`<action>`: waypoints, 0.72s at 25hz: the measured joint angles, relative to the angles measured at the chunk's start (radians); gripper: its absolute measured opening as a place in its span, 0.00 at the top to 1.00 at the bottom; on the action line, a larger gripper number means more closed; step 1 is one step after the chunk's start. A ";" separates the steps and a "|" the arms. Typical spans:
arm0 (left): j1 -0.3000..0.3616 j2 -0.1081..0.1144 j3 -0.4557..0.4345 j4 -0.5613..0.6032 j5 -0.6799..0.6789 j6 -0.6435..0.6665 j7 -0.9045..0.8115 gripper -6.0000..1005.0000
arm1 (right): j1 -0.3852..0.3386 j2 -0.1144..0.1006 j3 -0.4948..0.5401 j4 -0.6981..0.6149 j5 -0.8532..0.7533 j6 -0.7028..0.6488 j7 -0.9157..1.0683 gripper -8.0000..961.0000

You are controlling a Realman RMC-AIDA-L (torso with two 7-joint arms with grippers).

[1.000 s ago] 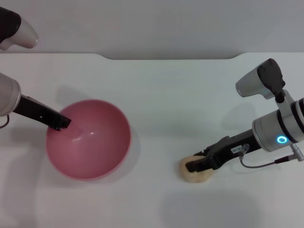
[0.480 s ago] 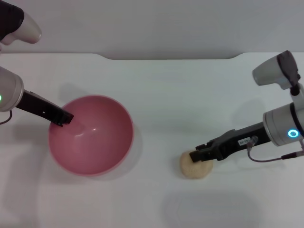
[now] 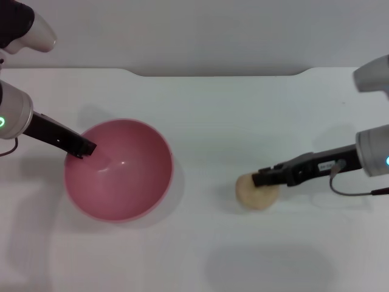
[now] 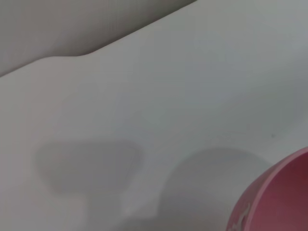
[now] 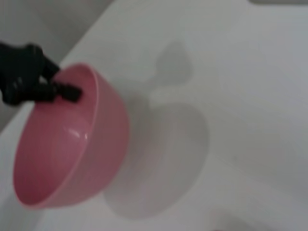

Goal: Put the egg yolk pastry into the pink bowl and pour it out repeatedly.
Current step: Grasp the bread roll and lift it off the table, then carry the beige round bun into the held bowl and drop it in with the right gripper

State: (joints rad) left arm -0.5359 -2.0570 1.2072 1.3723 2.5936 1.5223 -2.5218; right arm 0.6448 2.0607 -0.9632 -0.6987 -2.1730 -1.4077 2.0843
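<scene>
Next, my left gripper sets the pink bowl, now raised slightly above its shadow, down on the bare table [image 3: 216, 215], with the egg yolk pastry inside it by then.
The pink bowl [image 3: 121, 173] is at the table's left, raised slightly above its shadow. My left gripper [image 3: 83, 148] is shut on the bowl's left rim. The right wrist view shows this bowl [image 5: 72, 144] empty, with the left gripper [image 5: 60, 91] on its edge. An edge of the bowl [image 4: 284, 202] also shows in the left wrist view. The egg yolk pastry [image 3: 252, 196], a pale beige lump, is at the right of centre. My right gripper [image 3: 262, 179] is shut on its top, reaching in from the right.
The white table [image 3: 206, 121] has a notched back edge against a grey wall. A wide bare stretch lies between bowl and pastry. Soft shadows fall on the table near the front.
My right gripper has pulled up and to the right, and the pastry has moved with it. The left gripper and bowl have shifted slightly right and back.
</scene>
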 joint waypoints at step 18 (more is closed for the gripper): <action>-0.172 -0.013 0.245 -0.188 -0.049 -0.035 -0.084 0.98 | 0.008 0.011 -0.140 -0.279 0.252 -0.139 -0.252 0.88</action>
State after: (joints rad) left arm -0.7075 -2.0701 1.4521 1.1846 2.5444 1.4873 -2.6062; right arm 0.6532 2.0718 -1.1031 -0.9780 -1.9211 -1.5462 1.8322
